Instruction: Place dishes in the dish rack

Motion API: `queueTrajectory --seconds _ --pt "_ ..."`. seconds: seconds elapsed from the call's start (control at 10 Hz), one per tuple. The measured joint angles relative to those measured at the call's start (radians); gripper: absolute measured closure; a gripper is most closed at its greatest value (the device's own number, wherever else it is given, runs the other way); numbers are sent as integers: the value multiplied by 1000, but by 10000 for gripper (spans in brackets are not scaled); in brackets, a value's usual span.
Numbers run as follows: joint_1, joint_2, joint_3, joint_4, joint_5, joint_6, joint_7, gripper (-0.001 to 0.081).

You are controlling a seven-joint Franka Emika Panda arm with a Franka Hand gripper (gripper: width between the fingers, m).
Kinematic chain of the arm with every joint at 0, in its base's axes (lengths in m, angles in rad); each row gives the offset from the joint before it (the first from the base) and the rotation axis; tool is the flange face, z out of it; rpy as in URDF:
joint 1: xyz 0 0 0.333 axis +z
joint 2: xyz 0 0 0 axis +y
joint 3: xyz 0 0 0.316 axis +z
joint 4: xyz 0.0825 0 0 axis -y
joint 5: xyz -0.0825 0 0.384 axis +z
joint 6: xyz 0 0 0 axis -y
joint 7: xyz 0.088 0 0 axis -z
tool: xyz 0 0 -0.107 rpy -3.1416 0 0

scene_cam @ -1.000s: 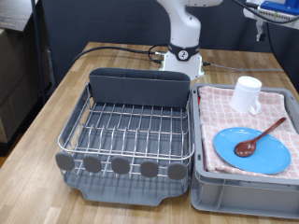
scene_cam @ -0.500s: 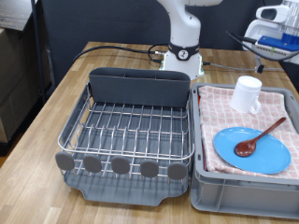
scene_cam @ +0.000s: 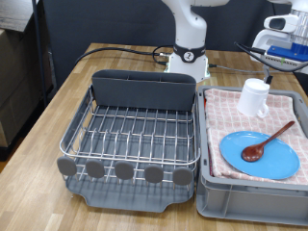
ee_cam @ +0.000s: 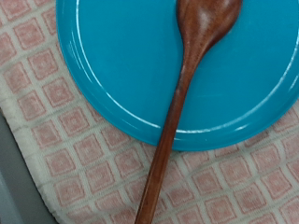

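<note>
The wooden spoon is on the light-blue plate, and my gripper should go there next and close on the middle of the spoon's handle [scene_cam: 276, 136] [ee_cam: 172, 121].
The light-blue plate [scene_cam: 252, 162] lies on the pink checkered cloth in the grey bin [scene_cam: 248, 204] at the exterior view's right. The reddish-brown wooden spoon [scene_cam: 269, 141] lies on the plate, its handle pointing to the upper right. The white mug [scene_cam: 254, 96] stands on the cloth behind the plate. The silver wire dish rack [scene_cam: 135, 130] with its dark grey caddy [scene_cam: 144, 91] holds nothing. My gripper [scene_cam: 281, 46] hangs high at the top right, above and behind the mug, partly cut off. The wrist view looks straight down on the plate [ee_cam: 112, 65] and spoon [ee_cam: 182, 103]; no fingers show.
The rack's grey drip tray [scene_cam: 130, 197] juts toward the exterior view's bottom. The robot base [scene_cam: 190, 58] and a black cable [scene_cam: 106, 53] lie behind the rack. The checkered cloth [ee_cam: 65, 159] surrounds the plate. All stand on a wooden table [scene_cam: 43, 125].
My hand has come further into the exterior view at the top right, moving down toward the bin. The dishes and the rack have not moved.
</note>
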Motion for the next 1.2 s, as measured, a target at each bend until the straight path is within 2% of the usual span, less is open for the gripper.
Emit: queueTrajectory --seconds 0.2,0.4,0.9,1.2 --pt "1 52 -8 8 -78 49 93 3" --pt "8 96 -15 24 -135 58 196 3" --pt "14 192 -47 28 -266 156 331 3" --pt "33 238 -79 28 -349 195 447 3"
